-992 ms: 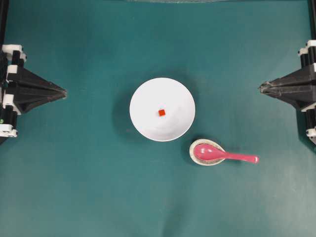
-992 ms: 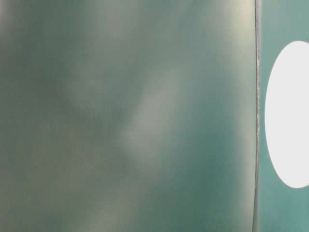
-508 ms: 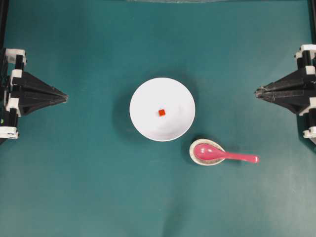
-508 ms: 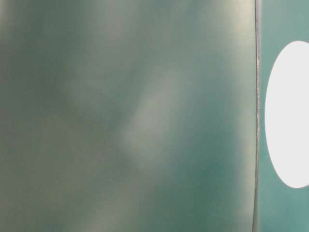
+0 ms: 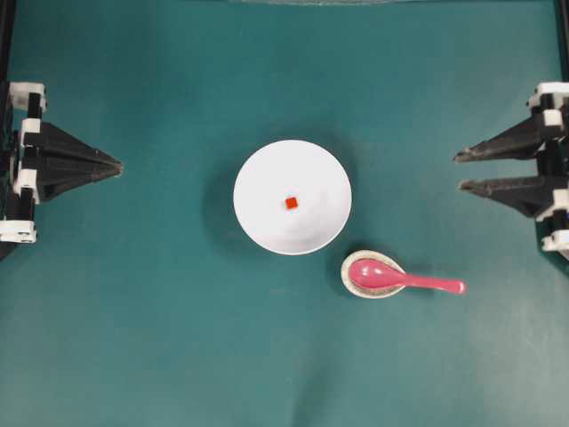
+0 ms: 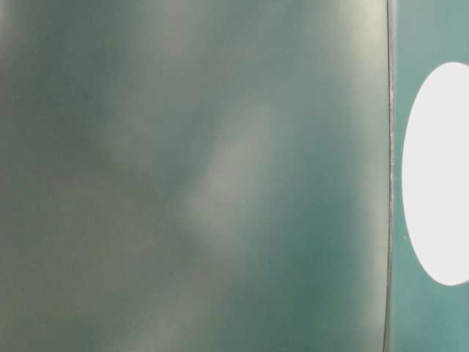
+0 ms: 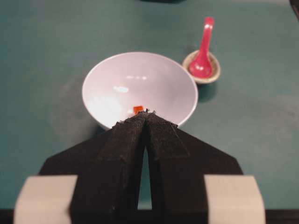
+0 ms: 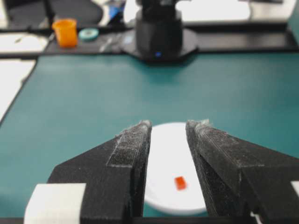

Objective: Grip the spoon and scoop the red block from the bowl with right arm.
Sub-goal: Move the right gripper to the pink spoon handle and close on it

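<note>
My right gripper is going to close on the middle of the handle (image 5: 431, 282) of the pink spoon, just outside the small speckled dish.
The white bowl (image 5: 292, 197) stands mid-table with the tiny red block (image 5: 291, 203) lying inside it. To its lower right the pink spoon (image 5: 404, 279) rests with its scoop in a small speckled dish (image 5: 354, 267), handle pointing right. My right gripper (image 5: 458, 171) is at the right edge, open and empty, far from the spoon. At the left edge, my left gripper (image 5: 118, 166) is shut on nothing. In the right wrist view the red block (image 8: 180, 183) and the bowl (image 8: 169, 154) show between the parted fingers. In the left wrist view the bowl (image 7: 140, 88), red block (image 7: 138, 109) and spoon (image 7: 203, 51) lie ahead.
Green cloth (image 5: 160, 338) covers the table all round the dishes. In the right wrist view the opposite arm's base (image 8: 159, 32) stands at the far edge, with an orange cup (image 8: 65, 31) to the left of it. The table-level view is a blur with a white bowl (image 6: 440, 172) at its right.
My right gripper's fingers have spread apart from shut to open. The left arm has barely moved in the overhead view. Bowl, block and spoon have not moved.
</note>
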### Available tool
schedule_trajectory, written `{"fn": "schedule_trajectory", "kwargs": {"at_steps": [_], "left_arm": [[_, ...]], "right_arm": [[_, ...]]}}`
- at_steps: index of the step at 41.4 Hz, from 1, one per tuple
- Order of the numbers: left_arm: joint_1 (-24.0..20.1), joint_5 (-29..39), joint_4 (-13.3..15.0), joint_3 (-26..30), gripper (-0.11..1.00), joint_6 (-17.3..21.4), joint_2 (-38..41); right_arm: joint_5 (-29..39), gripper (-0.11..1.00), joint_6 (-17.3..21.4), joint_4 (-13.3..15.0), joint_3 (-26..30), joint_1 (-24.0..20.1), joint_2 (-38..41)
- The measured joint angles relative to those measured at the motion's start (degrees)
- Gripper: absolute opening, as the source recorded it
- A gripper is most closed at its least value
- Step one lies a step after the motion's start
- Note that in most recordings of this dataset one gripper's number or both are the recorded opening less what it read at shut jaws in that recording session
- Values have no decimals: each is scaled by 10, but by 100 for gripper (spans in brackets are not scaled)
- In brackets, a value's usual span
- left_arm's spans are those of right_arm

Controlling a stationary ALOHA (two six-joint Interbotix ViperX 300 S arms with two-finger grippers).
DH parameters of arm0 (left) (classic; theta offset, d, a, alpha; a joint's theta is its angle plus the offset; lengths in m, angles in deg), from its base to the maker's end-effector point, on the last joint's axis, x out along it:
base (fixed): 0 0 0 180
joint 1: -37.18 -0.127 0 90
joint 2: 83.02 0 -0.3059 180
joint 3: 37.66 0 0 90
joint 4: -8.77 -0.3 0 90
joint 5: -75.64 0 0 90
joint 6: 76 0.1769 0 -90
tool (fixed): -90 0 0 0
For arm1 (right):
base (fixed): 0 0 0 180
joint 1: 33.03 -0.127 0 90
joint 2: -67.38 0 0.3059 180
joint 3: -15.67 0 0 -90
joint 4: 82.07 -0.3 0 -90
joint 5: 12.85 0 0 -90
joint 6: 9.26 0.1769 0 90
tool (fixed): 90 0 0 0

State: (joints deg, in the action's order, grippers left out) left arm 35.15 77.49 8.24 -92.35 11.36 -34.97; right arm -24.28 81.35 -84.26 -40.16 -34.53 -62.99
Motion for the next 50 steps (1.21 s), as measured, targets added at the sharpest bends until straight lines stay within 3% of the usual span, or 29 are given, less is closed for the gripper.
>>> {"fn": "schedule_trajectory", "kwargs": {"at_steps": [4, 11, 20, 29, 38, 50], "left_arm": [[-1, 10, -2, 0, 0, 4, 0], [-2, 18, -3, 0, 0, 7, 3], [-2, 18, -3, 0, 0, 9, 5], [-2, 18, -3, 0, 0, 9, 11], [-2, 19, -3, 0, 0, 10, 15], [-2, 23, -3, 0, 0, 10, 15]], "right_arm": [[-22, 45, 0, -4, -10, -21, 30], [-127, 44, 0, -47, -48, -69, 112], [-299, 44, 1, -129, -77, -135, 240], [-389, 45, 0, -198, -87, -185, 339], [-439, 44, -1, -241, -103, -226, 385], [-430, 44, -1, -316, -108, -291, 407]]}}
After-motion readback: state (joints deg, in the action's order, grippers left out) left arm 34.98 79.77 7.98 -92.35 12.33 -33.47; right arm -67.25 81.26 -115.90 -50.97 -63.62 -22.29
